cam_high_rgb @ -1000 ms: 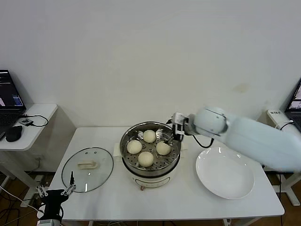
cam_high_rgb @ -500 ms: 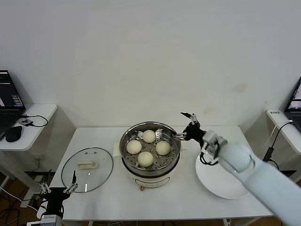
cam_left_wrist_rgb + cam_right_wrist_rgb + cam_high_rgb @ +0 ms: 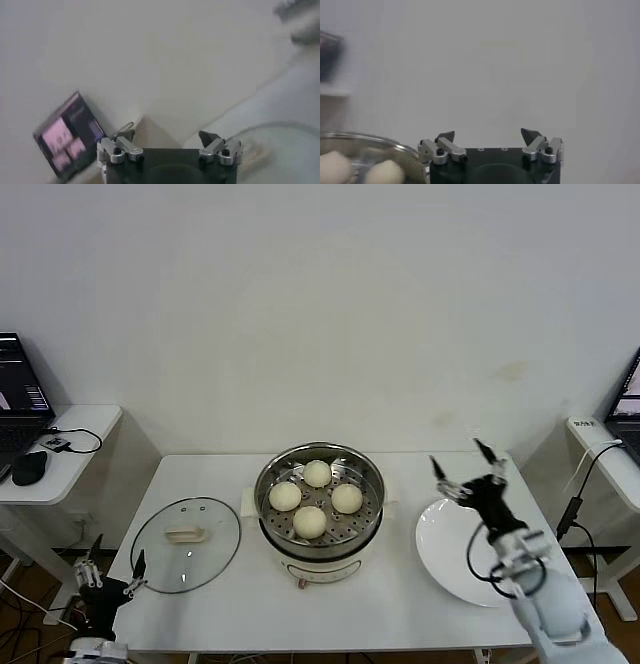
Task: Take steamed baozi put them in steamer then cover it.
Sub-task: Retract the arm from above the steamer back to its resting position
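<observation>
The filled steamer still stands uncovered, so next my left gripper needs to go to the glass cover's cream handle (image 3: 184, 533) (image 3: 256, 156) and close on its raised bar.
Several cream-white baozi (image 3: 317, 497) lie on the perforated tray inside the shiny steel steamer (image 3: 274, 474), which stands uncovered on its cream base at the table's middle. The glass cover (image 3: 186, 543) with its cream handle lies flat on the table to the steamer's left. My right gripper (image 3: 462, 465) is open and empty, raised above the far edge of the white plate (image 3: 470, 568), well right of the steamer. My left gripper (image 3: 110, 565) is open and empty, low at the table's front left corner beside the cover. The right wrist view shows two baozi (image 3: 384, 173) and the steamer rim (image 3: 395, 144).
The empty white plate lies at the table's right. A side table with a laptop (image 3: 20, 404) and a mouse stands at the far left. A second laptop (image 3: 628, 396) shows at the right edge. A wall stands behind the table.
My right gripper has drawn back from the steamer's right rim, moving right to above the plate. My left gripper has shifted slightly left at the table's corner.
</observation>
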